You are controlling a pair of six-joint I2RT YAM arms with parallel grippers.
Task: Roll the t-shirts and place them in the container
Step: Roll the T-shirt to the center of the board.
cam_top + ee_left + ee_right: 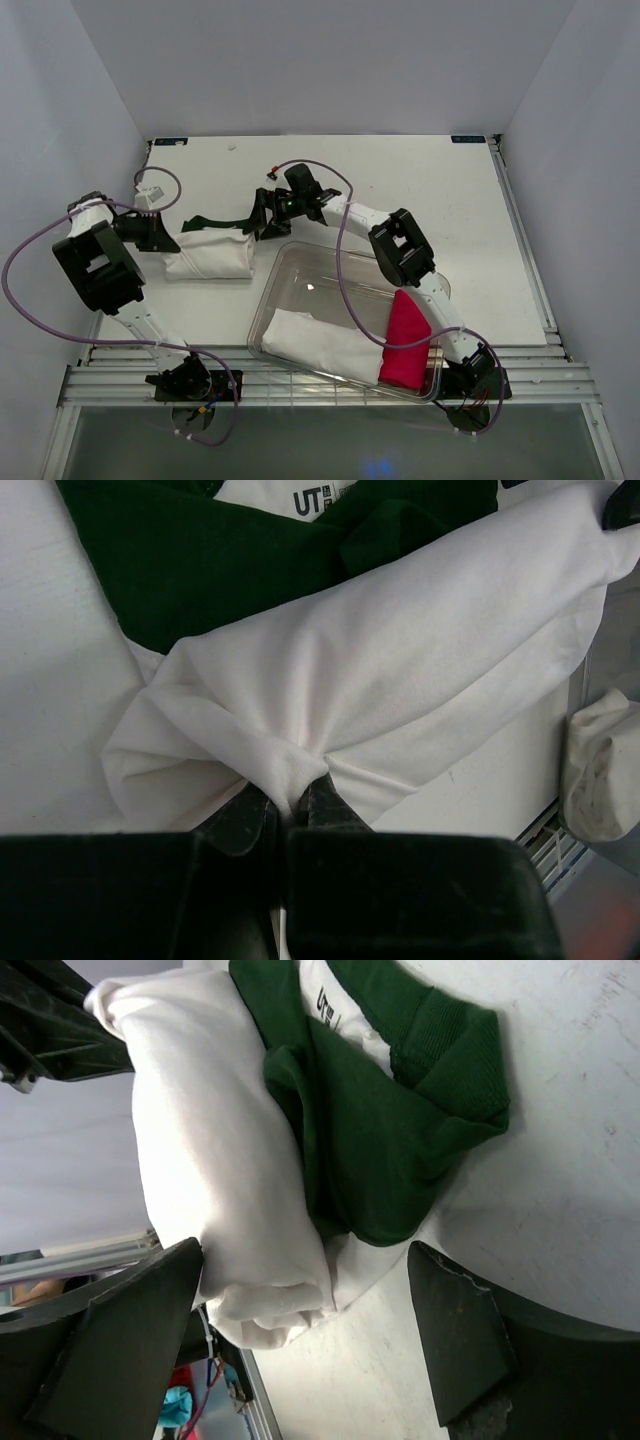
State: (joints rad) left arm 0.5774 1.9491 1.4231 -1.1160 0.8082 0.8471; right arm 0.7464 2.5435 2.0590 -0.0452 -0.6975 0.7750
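Note:
My right gripper should grab the roll's fold there [225, 1282] and pull it tight, because the white roll's loose end is bunched up while my left gripper pinches one end of the roll.
A white and dark green t-shirt [210, 258] lies rolled into a bundle on the table. My left gripper [165, 240] is shut on a pinch of cloth at its left end; the left wrist view shows the fabric [400, 670] gathered between the jaws of the left gripper [295, 798]. The t-shirt's dark green top part [215, 222] lies against the roll's far side [390, 1130], with a white patch of black lettering [310, 500] at its collar. My right gripper [257, 228] stands wide open at the roll's right end, straddling the white cloth [210, 1160] without touching it; the right gripper [300, 1300] holds nothing.
A clear plastic bin [300, 262] sits near the table's front, right of the roll. Inside it lie a rolled white cloth [320, 345] and a red rolled cloth [405, 340]. Grey walls close in the table on three sides.

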